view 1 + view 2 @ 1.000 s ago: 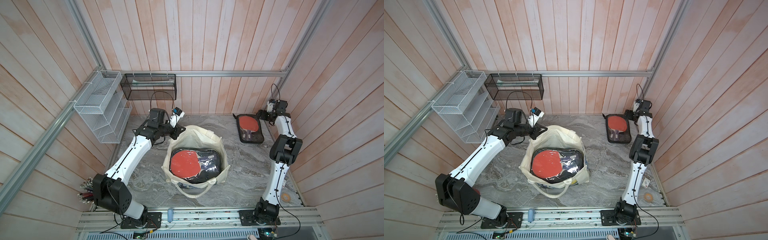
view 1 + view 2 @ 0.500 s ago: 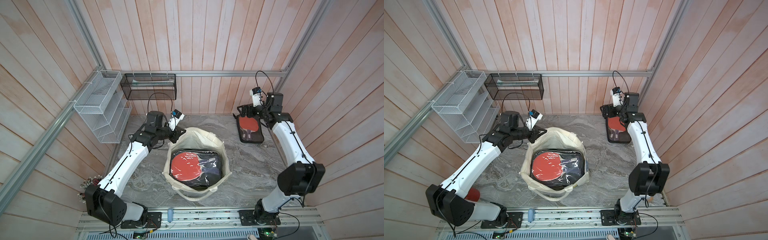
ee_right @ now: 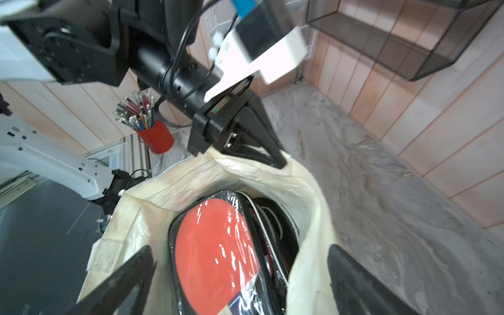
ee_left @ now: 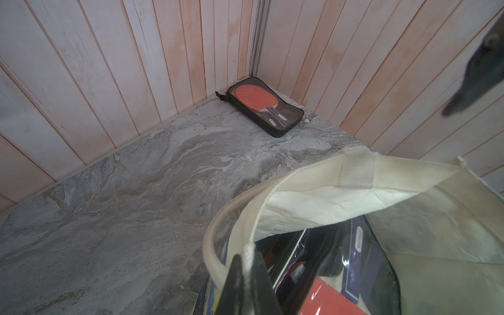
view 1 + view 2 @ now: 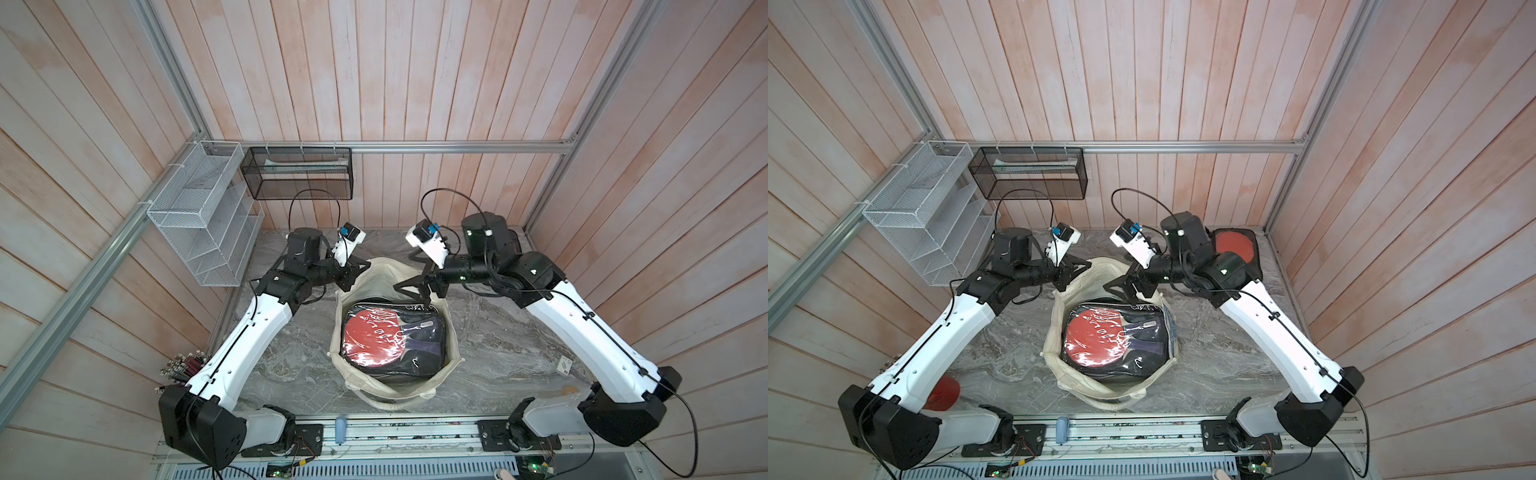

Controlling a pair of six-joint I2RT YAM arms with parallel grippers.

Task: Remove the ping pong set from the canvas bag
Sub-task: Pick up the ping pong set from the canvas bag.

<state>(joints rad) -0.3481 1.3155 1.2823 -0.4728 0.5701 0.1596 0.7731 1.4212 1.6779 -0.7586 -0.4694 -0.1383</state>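
The robot's right gripper will next reach into the canvas bag and close on the middle of the far zippered edge (image 5: 397, 304) (image 3: 258, 257) of the ping pong set's case.
The cream canvas bag (image 5: 452, 360) stands open mid-table in both top views (image 5: 1054, 332). A ping pong set (image 5: 390, 338), a red paddle in a black clear-fronted case, lies flat inside it (image 5: 1113, 338). My left gripper (image 5: 362, 267) is shut on the bag's far left rim, which shows pinched between the jaws in the left wrist view (image 4: 249, 272). My right gripper (image 5: 413, 295) hangs open over the bag's far right rim. In the right wrist view (image 3: 241, 249) one finger is inside the bag and one outside, with the set (image 3: 215, 251) below.
Another cased ping pong set (image 5: 1235, 245) lies in the back right corner (image 4: 266, 106). A white wire rack (image 5: 203, 216) and a black mesh basket (image 5: 297, 172) hang on the back left walls. A red cup of pencils (image 3: 155, 136) stands front left.
My right arm has swung from the back right corner to the bag and now hovers open over its rim. The left gripper keeps hold of the bag's rim.
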